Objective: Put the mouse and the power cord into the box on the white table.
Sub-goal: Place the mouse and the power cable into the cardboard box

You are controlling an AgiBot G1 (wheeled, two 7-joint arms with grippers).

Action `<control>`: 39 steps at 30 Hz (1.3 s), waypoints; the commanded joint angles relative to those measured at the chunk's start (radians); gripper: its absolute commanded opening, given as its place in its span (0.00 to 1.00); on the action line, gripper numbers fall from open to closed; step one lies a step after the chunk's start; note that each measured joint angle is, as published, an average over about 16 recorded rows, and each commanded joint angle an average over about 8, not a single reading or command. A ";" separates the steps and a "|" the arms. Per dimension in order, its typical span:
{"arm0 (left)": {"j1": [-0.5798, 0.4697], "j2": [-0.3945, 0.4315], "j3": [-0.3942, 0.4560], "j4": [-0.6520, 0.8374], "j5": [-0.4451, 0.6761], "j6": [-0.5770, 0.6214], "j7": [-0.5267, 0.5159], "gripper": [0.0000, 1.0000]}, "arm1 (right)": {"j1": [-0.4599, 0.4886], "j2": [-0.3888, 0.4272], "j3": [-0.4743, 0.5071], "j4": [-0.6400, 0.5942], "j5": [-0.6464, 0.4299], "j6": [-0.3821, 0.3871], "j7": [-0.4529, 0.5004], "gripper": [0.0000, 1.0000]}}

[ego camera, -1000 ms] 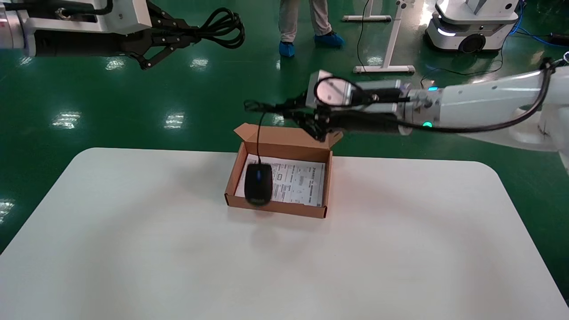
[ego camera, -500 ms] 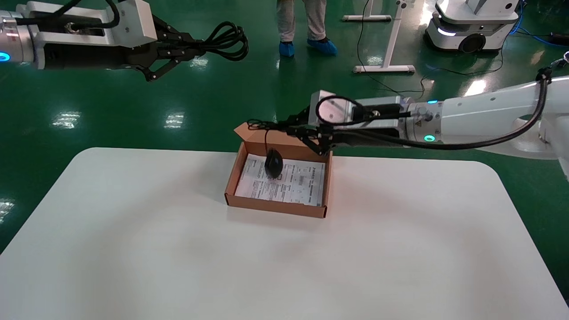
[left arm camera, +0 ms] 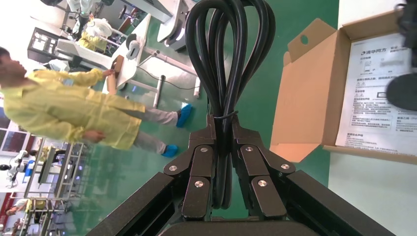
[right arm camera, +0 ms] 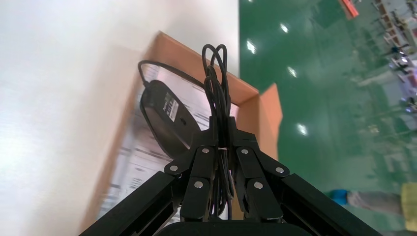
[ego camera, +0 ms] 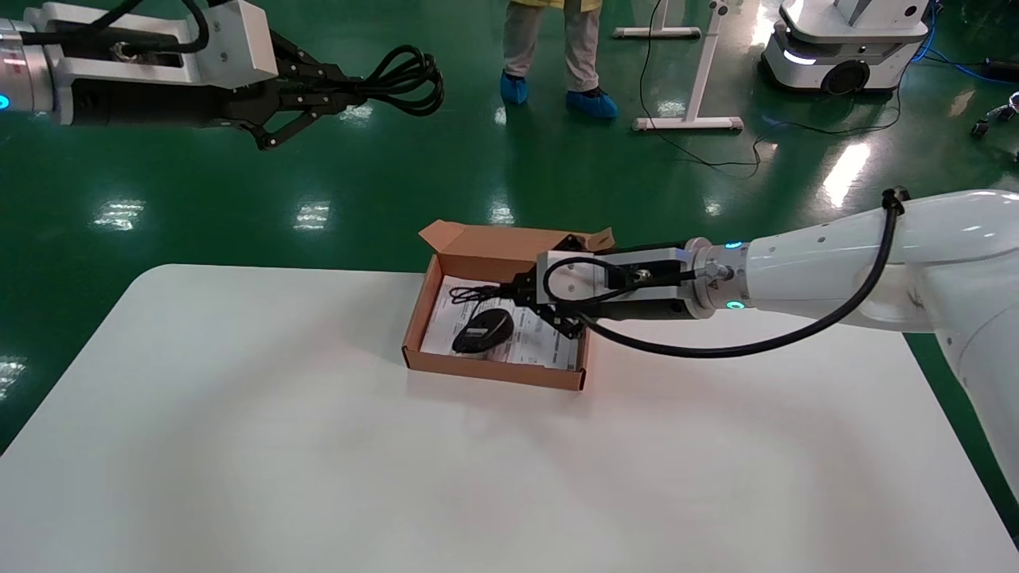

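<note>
My right gripper is going to let go of the mouse wire on the white printed sheet (ego camera: 498,336) (right arm camera: 163,135) toward the near side of the box.
The brown cardboard box (ego camera: 493,368) stands open near the far edge of the white table (ego camera: 318,446). In it the black mouse (ego camera: 482,330) lies on the white printed sheet, underside label up. My right gripper (ego camera: 517,296) is low over the box, shut on the bundled thin mouse wire (right arm camera: 216,83); the mouse (right arm camera: 167,118) lies just beyond its fingertips. High at the far left, off the table, my left gripper (ego camera: 350,83) is shut on the looped power cord (ego camera: 406,76). The cord's loops (left arm camera: 223,59) stick out past the left gripper (left arm camera: 223,123).
A person in blue shoe covers (ego camera: 557,56) stands on the green floor behind the table. A white desk frame (ego camera: 692,119) and another robot's base (ego camera: 844,48) are farther back right. The box's flap (ego camera: 446,235) stands open at its far left corner.
My right gripper has come down with the wire, and the mouse went from hanging over the box to lying inside it. The left arm has barely moved.
</note>
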 commanded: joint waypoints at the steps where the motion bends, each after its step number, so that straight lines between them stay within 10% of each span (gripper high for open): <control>1: -0.001 0.000 0.001 0.002 0.002 0.002 -0.001 0.00 | -0.008 -0.005 -0.002 0.009 -0.003 0.031 -0.003 0.00; 13: -0.006 0.003 0.007 0.005 0.010 0.006 0.002 0.00 | -0.070 -0.014 -0.034 0.151 0.042 0.172 0.072 0.06; 22: -0.003 0.003 0.008 0.009 0.011 0.011 0.003 0.00 | -0.093 -0.011 -0.103 0.206 0.068 0.178 0.125 0.99; 39: 0.033 0.070 0.047 0.007 0.066 0.011 0.002 0.00 | -0.072 -0.002 -0.188 0.214 0.131 0.210 0.161 1.00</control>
